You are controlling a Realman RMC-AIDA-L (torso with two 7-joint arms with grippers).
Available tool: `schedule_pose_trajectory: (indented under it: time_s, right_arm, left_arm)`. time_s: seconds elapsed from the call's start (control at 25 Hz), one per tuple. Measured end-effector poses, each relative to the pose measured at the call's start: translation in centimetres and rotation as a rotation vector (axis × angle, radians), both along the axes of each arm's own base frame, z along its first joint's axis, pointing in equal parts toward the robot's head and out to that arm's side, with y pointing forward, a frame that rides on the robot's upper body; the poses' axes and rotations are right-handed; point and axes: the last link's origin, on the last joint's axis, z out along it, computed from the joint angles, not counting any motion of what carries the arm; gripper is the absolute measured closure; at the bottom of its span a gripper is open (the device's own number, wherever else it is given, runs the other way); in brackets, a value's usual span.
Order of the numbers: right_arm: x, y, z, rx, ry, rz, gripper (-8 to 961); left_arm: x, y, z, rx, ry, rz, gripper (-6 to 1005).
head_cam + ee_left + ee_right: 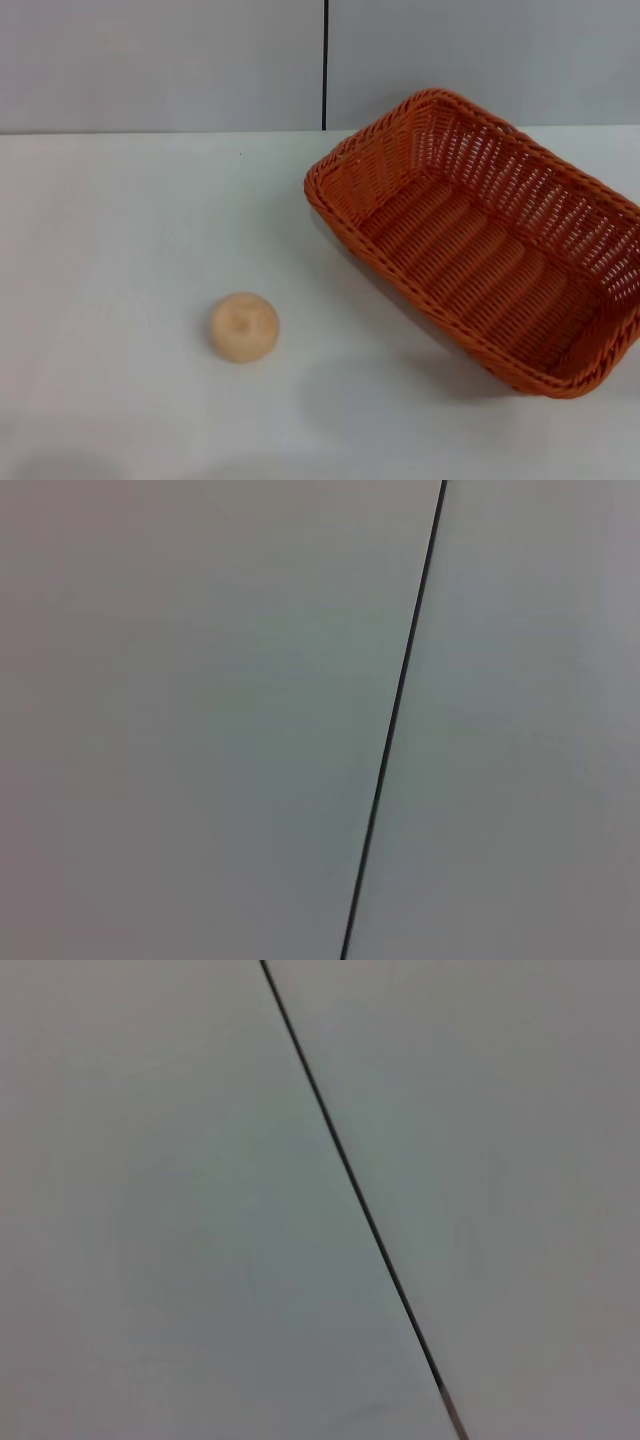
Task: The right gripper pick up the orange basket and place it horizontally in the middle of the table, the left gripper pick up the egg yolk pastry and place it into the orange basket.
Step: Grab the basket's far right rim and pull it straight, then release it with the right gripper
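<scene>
I will next close my right gripper at the rim (pixel 578 172) of the orange basket's far long side, near its middle.
The orange basket (pixel 480 245) lies on the white table (pixel 120 220) at the right side of the head view, set at a slant, its far corner toward the back wall and its near corner toward the right edge. It is empty inside. The egg yolk pastry (pixel 244 326), a small round tan ball with a dimple on top, rests on the table left of centre, well apart from the basket. Neither gripper appears in any view; both wrist views show only grey panels with a thin dark seam.
A grey wall (pixel 160 60) with a vertical dark seam (pixel 325 60) stands behind the table's far edge. The same kind of seam (pixel 395 720) crosses the left wrist view, and a seam (pixel 350 1190) crosses the right wrist view.
</scene>
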Motion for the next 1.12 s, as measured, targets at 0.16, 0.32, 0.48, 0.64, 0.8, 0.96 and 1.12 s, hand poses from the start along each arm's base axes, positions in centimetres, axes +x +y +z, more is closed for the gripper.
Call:
schedule_pose_trajectory:
  time_s: [0.16, 0.32, 0.48, 0.64, 0.8, 0.96, 1.12]
  right_arm:
    - [0.5, -0.4, 5.5, -0.070, 0.052, 0.069, 145]
    - [-0.6, 0.8, 10.1, -0.226, 0.055, 0.066, 146]
    - [-2.8, 2.5, 12.5, -0.376, 0.028, 0.036, 147]
    - [-6.1, 5.6, 13.3, -0.630, -0.024, -0.064, 147]
    - [-9.7, 8.6, 12.1, -0.859, -0.138, -0.154, 147]
    - [-11.9, 10.5, 10.3, -1.034, -0.230, -0.200, 146]
    - [-13.1, 12.1, 7.4, -1.217, -0.280, -0.234, 146]
  left_arm:
    - [0.2, 0.5, 0.0, -0.013, 0.008, -0.014, 201]
    - [0.3, 0.7, 0.0, -0.007, 0.003, -0.015, 202]
    - [0.6, 1.3, 0.0, -0.005, -0.002, -0.032, 202]
    - [1.0, 2.4, 0.0, -0.022, 0.007, -0.053, 202]
    - [1.1, 2.5, -0.3, -0.026, 0.008, -0.050, 203]
    - [0.8, 2.1, -0.5, -0.030, 0.004, -0.032, 203]
    - [0.5, 1.5, -0.5, -0.030, 0.003, -0.016, 203]
